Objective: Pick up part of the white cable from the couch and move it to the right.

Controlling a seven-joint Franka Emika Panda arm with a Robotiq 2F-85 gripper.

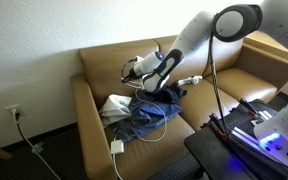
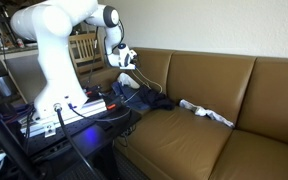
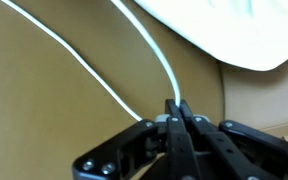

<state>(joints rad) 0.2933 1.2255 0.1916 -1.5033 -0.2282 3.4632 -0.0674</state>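
Next, my gripper releases the white cable over the tan couch's armrest (image 1: pixel 85 112), next to the white cushion.
The white cable (image 3: pixel 156 55) runs in two strands over the tan couch (image 3: pixel 44 110) in the wrist view. My gripper (image 3: pixel 174 104) is shut on one strand, which comes out between the fingertips. In an exterior view the gripper (image 1: pixel 134 68) is held above the couch's left seat, near the backrest (image 1: pixel 109 62). More cable (image 1: pixel 156 131) loops over the seat front, down to a white plug block (image 1: pixel 116 147). In the other exterior view the gripper (image 2: pixel 127 57) hangs over the couch's left end.
A dark blue garment (image 1: pixel 149 113) (image 2: pixel 144 98) and a crumpled white cloth (image 1: pixel 114 104) lie on the left seat below the gripper. A white cloth (image 2: pixel 206 112) lies on the middle seat. A black stand with blue light (image 1: pixel 252 135) stands before the couch.
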